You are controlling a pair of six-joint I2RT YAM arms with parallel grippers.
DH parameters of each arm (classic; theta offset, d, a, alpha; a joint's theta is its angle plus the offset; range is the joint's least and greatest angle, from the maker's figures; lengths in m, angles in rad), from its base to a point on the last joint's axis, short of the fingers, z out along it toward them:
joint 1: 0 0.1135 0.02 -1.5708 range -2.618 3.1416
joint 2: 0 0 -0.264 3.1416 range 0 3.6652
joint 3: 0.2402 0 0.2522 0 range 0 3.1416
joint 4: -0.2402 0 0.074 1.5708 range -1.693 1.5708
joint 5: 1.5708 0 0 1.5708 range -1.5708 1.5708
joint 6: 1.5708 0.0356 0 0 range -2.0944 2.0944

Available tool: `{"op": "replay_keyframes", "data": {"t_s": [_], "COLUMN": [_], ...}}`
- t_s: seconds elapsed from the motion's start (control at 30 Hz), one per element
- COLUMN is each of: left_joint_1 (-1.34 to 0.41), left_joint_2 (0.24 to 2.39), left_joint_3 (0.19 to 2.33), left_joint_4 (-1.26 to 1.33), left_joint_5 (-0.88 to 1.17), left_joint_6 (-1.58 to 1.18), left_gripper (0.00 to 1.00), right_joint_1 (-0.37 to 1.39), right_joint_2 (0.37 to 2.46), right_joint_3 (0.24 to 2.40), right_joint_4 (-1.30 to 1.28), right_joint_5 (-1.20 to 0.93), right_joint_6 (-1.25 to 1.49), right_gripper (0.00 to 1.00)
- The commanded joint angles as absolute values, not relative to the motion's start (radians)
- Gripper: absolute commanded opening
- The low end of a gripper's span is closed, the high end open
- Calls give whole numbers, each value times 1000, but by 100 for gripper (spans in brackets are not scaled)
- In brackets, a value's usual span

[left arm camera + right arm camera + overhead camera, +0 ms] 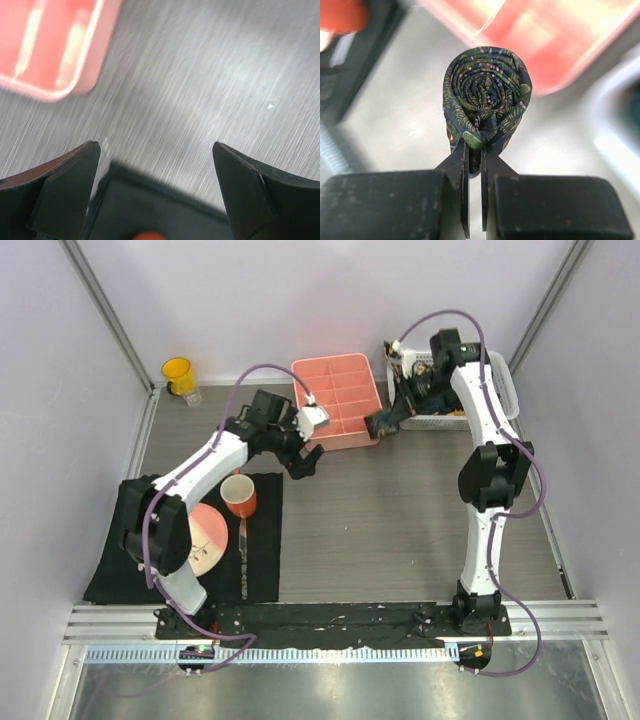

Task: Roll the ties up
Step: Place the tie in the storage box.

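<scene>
The rolled dark tie, now held above the table, will be released by my right gripper in the pink tray's front corner compartment (pixel 362 425) (pixel 543 64) nearest the white basket.
My right gripper (pixel 474 146) is shut on a rolled dark tie (pixel 486 95) with a green leaf pattern, pinching its lower edge; the roll is a tight spiral held above the table. In the top view the right gripper (pixel 388 420) holds this tie (pixel 379 424) between the pink tray (pixel 338 400) and the white basket (pixel 505 390). More dark fabric shows in the basket (pixel 432 390). My left gripper (pixel 304 462) is open and empty over bare table, just right of the black placemat (pixel 265 540); in its wrist view the gripper (pixel 156 150) frames the mat corner (pixel 165 205).
An orange cup (pixel 239 496), a pink plate (pixel 205 537) and a utensil (pixel 242 540) lie on the placemat. A yellow cup (pixel 179 374) stands at the back left. The pink compartment tray also shows in the left wrist view (pixel 50 45).
</scene>
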State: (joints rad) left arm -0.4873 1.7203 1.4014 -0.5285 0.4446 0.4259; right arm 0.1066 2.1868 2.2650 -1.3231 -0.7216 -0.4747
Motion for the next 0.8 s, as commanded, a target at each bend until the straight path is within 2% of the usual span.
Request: {"op": "replay_keyframes", "data": {"t_s": [0.0,0.07,0.23,0.37,0.47,0.63,0.77], "left_joint_1": [-462,-453,-439,-439,-439,-410,-365], "left_joint_2": [1666,1666,1664,1669,1671,1687,1736], "left_joint_3": [1408,1399,1344,1330,1318,1342,1402], "left_joint_4": [-634,-630,-581,-548,-526,-477,-468], "left_joint_5": [433,419,414,411,393,400,455], "left_joint_6": [410,381,310,284,278,215,180], "left_gripper": [100,100,100,100,100,100,100], "right_joint_1": [104,112,164,216,245,298,325], "right_joint_2": [2293,2313,2266,2292,2286,2247,2243], "right_joint_3": [2557,2637,2530,2548,2539,2445,2421], "right_joint_4": [-1493,-1453,-1234,-1166,-1129,-1140,-1149], "right_joint_5": [-566,-542,-471,-408,-379,-279,-181], "right_joint_6": [-509,-416,-295,-261,-362,-760,-968], "right_gripper": [1,1,1,1,1,1,1]}}
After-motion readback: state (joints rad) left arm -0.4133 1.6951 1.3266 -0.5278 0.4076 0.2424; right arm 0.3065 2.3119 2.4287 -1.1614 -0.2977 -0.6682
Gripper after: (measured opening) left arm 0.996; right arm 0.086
